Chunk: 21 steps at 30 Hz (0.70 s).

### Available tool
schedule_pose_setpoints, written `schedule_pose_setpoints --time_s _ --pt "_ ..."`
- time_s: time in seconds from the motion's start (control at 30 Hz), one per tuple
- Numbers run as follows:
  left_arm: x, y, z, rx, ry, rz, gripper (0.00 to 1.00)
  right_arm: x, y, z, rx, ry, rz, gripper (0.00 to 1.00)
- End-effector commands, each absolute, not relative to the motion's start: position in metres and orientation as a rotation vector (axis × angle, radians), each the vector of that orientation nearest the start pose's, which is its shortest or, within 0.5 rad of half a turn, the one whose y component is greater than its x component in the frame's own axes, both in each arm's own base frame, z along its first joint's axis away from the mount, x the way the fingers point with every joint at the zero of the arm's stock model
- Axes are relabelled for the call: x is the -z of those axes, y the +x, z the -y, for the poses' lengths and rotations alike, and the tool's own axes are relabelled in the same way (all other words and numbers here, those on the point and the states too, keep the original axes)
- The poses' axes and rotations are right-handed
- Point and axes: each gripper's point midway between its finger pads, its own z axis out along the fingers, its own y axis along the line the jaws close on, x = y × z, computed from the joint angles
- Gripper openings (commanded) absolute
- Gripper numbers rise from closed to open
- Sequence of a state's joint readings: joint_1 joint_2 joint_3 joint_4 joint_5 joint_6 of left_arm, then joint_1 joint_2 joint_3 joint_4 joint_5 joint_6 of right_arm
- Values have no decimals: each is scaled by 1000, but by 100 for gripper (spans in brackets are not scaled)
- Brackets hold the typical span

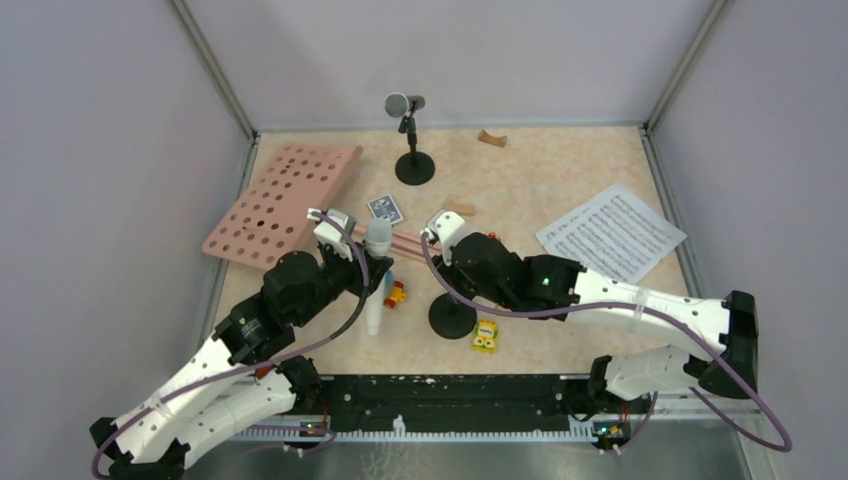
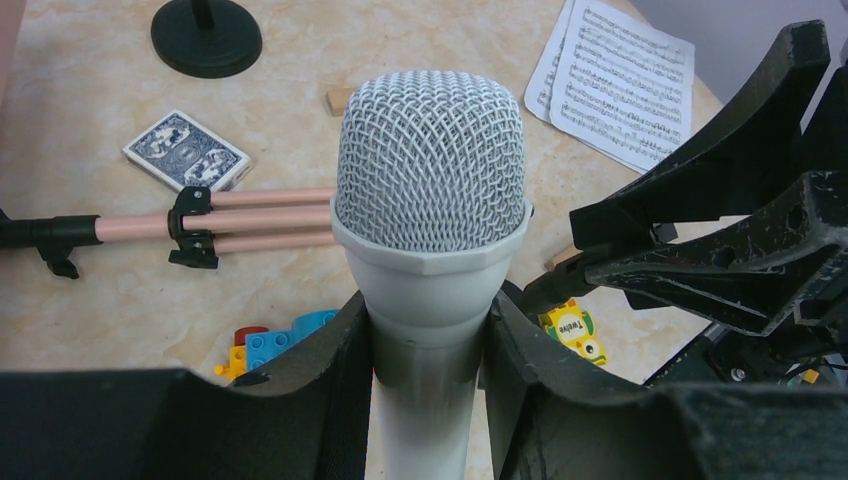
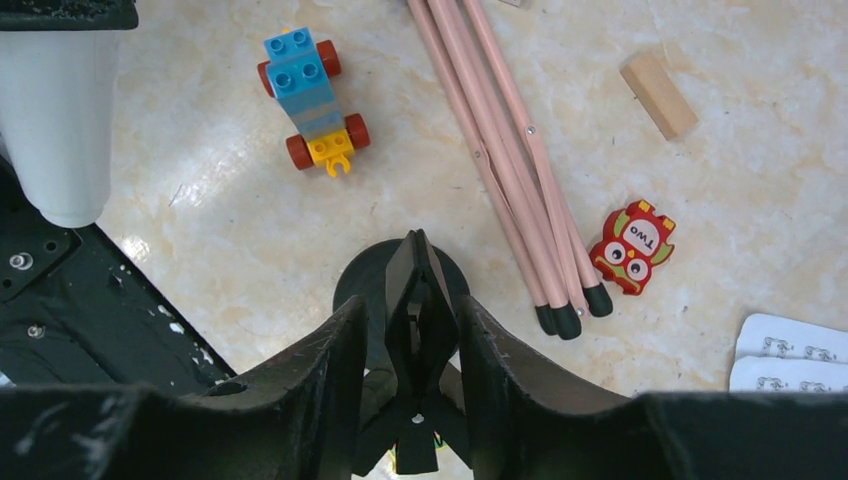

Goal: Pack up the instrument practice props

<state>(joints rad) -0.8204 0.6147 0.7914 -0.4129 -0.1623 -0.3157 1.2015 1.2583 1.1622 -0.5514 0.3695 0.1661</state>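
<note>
Next, my left gripper sets the white microphone down and lets go of it on the table [image 1: 547, 283] [image 2: 578, 197], in between the yellow tile and the sheet music. The white microphone is now held tilted, with its head higher than its handle.
My left gripper [image 2: 428, 322] is shut on the body of the white microphone [image 2: 430, 190] and holds it tilted, mesh head higher than the handle; in the top view the microphone [image 1: 377, 275] is left of centre. My right gripper [image 3: 418, 305] is shut on the clip of a black round-based mic holder [image 3: 372, 285], whose base [image 1: 452, 317] rests on the table. The dark microphone [image 1: 404, 103] sits in the second holder [image 1: 415, 167] at the back. The pink tripod legs [image 1: 405, 243] lie folded between the grippers. The pink perforated desk [image 1: 285, 198] lies at the left, the sheet music [image 1: 610, 233] at the right.
A blue card box [image 1: 385, 208] lies behind the legs. Wooden blocks lie at the back [image 1: 491, 138] and mid-table [image 1: 459, 209]. A blue toy car [image 3: 310, 95], a red owl tile [image 3: 633, 247] and a yellow tile [image 1: 486, 337] lie near the holder.
</note>
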Motion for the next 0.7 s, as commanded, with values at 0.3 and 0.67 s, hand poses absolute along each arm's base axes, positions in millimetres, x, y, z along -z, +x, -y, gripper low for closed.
schedule_pose_setpoints --time_s 0.3,0.67 --pt "-276 196 187 675 323 -1792 14 -275 187 -319 -417 -879 -1897 0" --pt "-275 200 191 683 313 -1797 13 -359 236 -262 -359 -601 -1848 0"
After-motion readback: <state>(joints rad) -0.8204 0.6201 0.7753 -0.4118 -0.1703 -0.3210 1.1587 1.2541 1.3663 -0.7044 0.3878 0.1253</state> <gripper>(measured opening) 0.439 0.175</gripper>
